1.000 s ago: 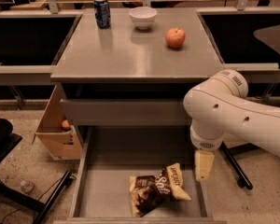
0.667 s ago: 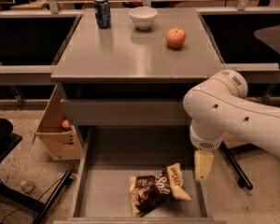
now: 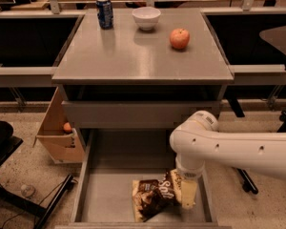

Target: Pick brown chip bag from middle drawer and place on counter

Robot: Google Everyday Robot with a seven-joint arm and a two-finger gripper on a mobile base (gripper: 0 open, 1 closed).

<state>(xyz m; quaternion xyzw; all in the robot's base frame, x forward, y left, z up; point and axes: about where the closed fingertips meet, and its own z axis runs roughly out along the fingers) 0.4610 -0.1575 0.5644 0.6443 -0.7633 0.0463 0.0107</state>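
Next, my gripper goes to the middle of the brown chip bag (image 3: pixel 159 193), between its two ends, and closes there.
The brown chip bag (image 3: pixel 154 197) lies flat on the grey floor of the open middle drawer (image 3: pixel 109 187), near its front right. My gripper (image 3: pixel 188 198) hangs from the white arm (image 3: pixel 229 149) and points down into the drawer. It is at the bag's right end, touching it or just above it. The grey counter (image 3: pixel 133 56) is the cabinet's top slab, above and behind the drawer.
On the counter stand a blue can (image 3: pixel 104 12), a white bowl (image 3: pixel 146 17) and a red apple (image 3: pixel 179 38). A tan cardboard box (image 3: pixel 57 137) holding an orange object (image 3: pixel 67 127) sits left of the drawer. A black chair base (image 3: pixel 2 142) and cables are on the floor at left.
My arm has swung left and lower, bringing the gripper down to the right end of the chip bag. The bag has not moved.
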